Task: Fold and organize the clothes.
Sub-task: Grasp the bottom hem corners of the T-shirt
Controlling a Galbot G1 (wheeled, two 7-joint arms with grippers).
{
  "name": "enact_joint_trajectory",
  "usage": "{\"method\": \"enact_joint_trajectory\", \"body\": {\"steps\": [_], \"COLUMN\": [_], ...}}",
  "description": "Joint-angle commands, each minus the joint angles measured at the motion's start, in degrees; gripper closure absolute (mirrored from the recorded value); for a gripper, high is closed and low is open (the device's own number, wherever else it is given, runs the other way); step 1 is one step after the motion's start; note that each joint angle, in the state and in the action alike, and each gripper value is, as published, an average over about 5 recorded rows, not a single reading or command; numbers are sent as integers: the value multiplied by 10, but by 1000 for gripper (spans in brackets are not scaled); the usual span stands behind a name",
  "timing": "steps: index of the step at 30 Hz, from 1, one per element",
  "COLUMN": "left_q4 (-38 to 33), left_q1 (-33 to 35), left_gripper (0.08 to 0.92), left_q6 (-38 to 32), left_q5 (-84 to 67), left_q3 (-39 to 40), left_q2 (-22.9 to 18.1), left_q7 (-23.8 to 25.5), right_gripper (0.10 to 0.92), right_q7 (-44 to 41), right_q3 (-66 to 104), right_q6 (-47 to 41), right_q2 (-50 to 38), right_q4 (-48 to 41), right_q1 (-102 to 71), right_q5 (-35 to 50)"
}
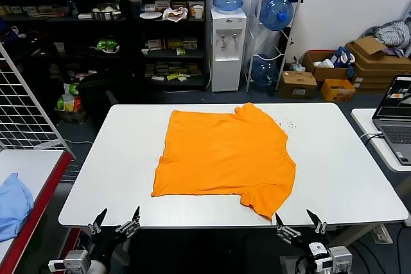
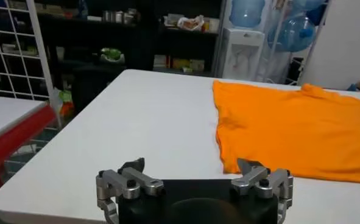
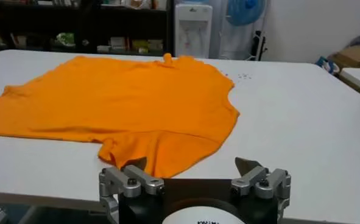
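Note:
The robot's right gripper needs to move next to the near sleeve's outer edge (image 1: 273,214) (image 3: 175,171) on the orange T-shirt and close there, beside the tip of the sleeve.
The bright orange T-shirt (image 1: 221,155) lies spread flat on the white table (image 1: 334,165), plain side up, no lettering showing, one sleeve hanging toward the front edge. It also shows in the left wrist view (image 2: 295,131) and the right wrist view (image 3: 125,109). My left gripper (image 1: 117,219) is open and empty, its fingertips over the table's front edge, left of the shirt. My right gripper (image 1: 298,222) is open and empty, its fingertips over the front edge, just right of the shirt's near sleeve (image 1: 266,203).
A light blue cloth (image 1: 13,203) lies on a red-edged side table at the left, by a wire grid panel (image 1: 26,107). A laptop (image 1: 398,120) sits on a table at the right. Shelves, a water dispenser (image 1: 228,49) and boxes stand behind.

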Motion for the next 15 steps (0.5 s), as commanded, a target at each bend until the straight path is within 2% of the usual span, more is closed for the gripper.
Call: {"method": "enact_joint_trajectory", "body": {"steps": [1, 5, 15], "left_q4": [0, 8, 87], "left_q1": [-2, -20, -145], "left_gripper": [79, 79, 79], "left_q6": [1, 2, 25], "left_q5": [0, -4, -21], "left_q3": [0, 8, 92], "left_q2": [2, 9, -2], "left_q7": [2, 11, 24], "right_gripper": [104, 104, 104], "right_q7": [-1, 5, 42], "right_q3": [1, -1, -43], "right_q6": [2, -1, -31], "right_q2": [0, -1, 8], "right_q4": [1, -7, -81], "right_q1": [-3, 17, 137], "right_q5": [-1, 6, 35]}}
